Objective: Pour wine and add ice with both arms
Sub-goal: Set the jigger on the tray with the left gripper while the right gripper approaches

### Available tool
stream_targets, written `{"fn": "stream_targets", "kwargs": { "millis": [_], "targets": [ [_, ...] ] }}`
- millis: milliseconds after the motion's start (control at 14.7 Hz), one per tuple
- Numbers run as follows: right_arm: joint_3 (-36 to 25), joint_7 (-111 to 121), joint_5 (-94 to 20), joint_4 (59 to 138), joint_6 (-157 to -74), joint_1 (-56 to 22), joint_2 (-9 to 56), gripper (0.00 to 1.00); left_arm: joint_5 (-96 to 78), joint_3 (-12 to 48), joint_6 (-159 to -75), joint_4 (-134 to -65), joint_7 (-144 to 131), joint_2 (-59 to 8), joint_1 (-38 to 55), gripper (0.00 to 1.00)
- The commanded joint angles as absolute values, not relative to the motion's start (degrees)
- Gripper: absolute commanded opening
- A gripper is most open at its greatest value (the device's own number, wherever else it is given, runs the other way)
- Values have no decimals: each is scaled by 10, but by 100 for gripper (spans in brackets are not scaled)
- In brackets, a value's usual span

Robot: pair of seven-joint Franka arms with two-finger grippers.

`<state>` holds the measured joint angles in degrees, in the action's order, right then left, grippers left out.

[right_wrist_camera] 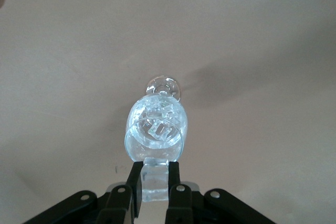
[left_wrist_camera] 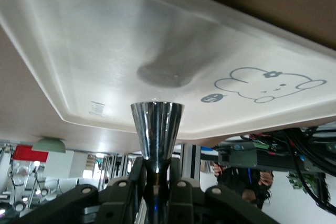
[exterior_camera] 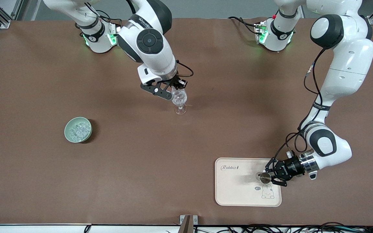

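Note:
My right gripper should release the clear ice cube onto the ice chunks that are inside the stemmed wine glass (exterior_camera: 179, 97) (right_wrist_camera: 158, 128). The cube is now just over the glass's rim.
A clear stemmed wine glass (exterior_camera: 180, 102) stands mid-table with ice chunks in its bowl; it also shows in the right wrist view (right_wrist_camera: 156, 127). My right gripper (exterior_camera: 173, 88) is just over its rim, shut on a clear ice cube (right_wrist_camera: 156, 182) between its fingertips (right_wrist_camera: 155, 167). A pale green bowl (exterior_camera: 68, 124) of ice (exterior_camera: 79, 130) sits toward the right arm's end, nearer the front camera. My left gripper (exterior_camera: 272, 176) is shut on a shiny metal cup (exterior_camera: 265, 177), held upright low over the cream tray (exterior_camera: 238, 191). The cup (left_wrist_camera: 156, 129) shows between the left gripper (left_wrist_camera: 156, 169) fingers.
The tray (left_wrist_camera: 105, 35) carries a rabbit drawing (exterior_camera: 266, 191) and lies near the table's front edge toward the left arm's end. Brown table surface lies between the glass, the bowl and the tray.

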<state>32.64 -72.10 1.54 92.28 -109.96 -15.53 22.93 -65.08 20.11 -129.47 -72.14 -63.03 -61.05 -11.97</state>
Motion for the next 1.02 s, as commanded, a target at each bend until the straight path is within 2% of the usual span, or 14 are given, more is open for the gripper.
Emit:
{"fn": "stream_targets", "kwargs": {
  "millis": [0, 273, 341, 409, 477, 614, 818, 955],
  "targets": [
    [330, -737, 25, 918, -1104, -164, 240, 1, -677, 207, -1288, -720, -600, -614, -121, 30],
    [330, -737, 25, 920, -1107, -167, 250, 2, -677, 203, -1254, -728, -541, -622, -137, 33],
    [330, -737, 25, 921, -1108, -168, 253, 2, -677, 203, -1251, -729, -537, -622, -141, 38],
    [330, -737, 26, 920, -1108, -169, 256, 2, -676, 203, -1251, -729, -539, -621, -141, 47],
    [330, -737, 31, 920, -1108, -170, 258, 2, -674, 203, -1251, -729, -543, -618, -141, 70],
    [330, -737, 36, 920, -1108, -169, 258, 2, -670, 201, -1250, -729, -544, -612, -141, 100],
    [330, -737, 47, 918, -1114, -164, 262, 2, -567, 198, -1230, -729, -545, -579, -160, 100],
    [330, -737, 47, 917, -1115, -164, 263, 2, -404, 199, -1179, -725, -544, -532, -180, 100]
  ]
}}
